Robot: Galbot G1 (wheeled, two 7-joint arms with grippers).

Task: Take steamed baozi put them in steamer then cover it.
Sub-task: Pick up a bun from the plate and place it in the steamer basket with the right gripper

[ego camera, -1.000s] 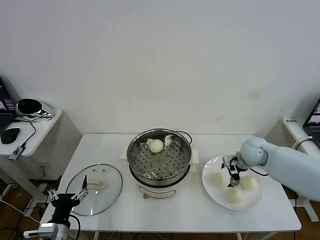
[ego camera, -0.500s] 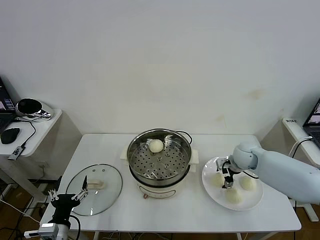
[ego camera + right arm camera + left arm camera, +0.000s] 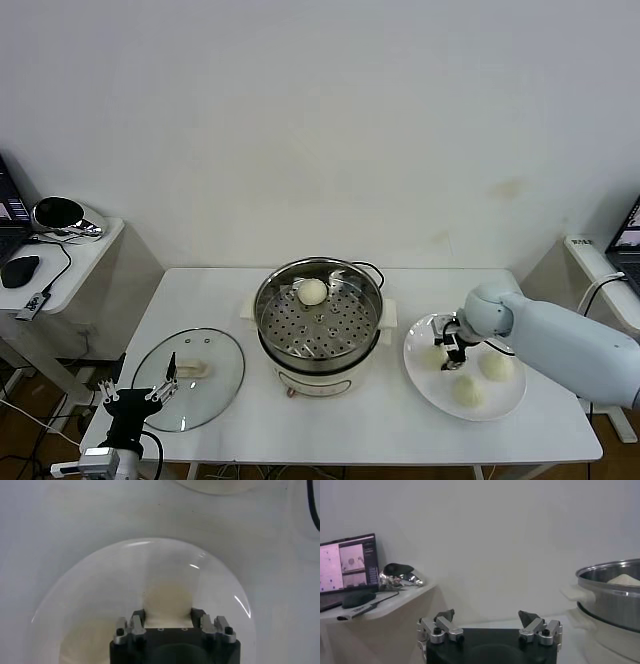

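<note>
I will let go of the baozi with my right gripper on the steamer's tray (image 3: 282, 318), by the rim nearest the glass lid.
The steamer (image 3: 317, 322) stands mid-table with one steamed baozi (image 3: 312, 291) on its perforated tray. On the white plate (image 3: 418, 377) at the right lie three more baozi. My right gripper (image 3: 452, 349) reaches down onto the plate's left bun (image 3: 435, 354) and is shut on it. The right wrist view shows that bun (image 3: 167, 599) pinched between the fingers (image 3: 137, 622) over the plate (image 3: 100, 580). The cover (image 3: 190, 365), a glass lid with a cream handle, lies flat at the table's left. My left gripper (image 3: 135, 396) hangs open by the lid's near edge, holding nothing.
A side shelf (image 3: 60, 255) at the far left carries a mouse, cables and a shiny object. In the left wrist view the steamer (image 3: 615, 597) rises beyond the open left gripper (image 3: 490, 618). The steamer's black cord trails behind it, and the other buns (image 3: 497, 366) sit close to the right gripper.
My right gripper has shifted left across the plate from between the buns to the left bun and shut on it. The left arm has not moved.
</note>
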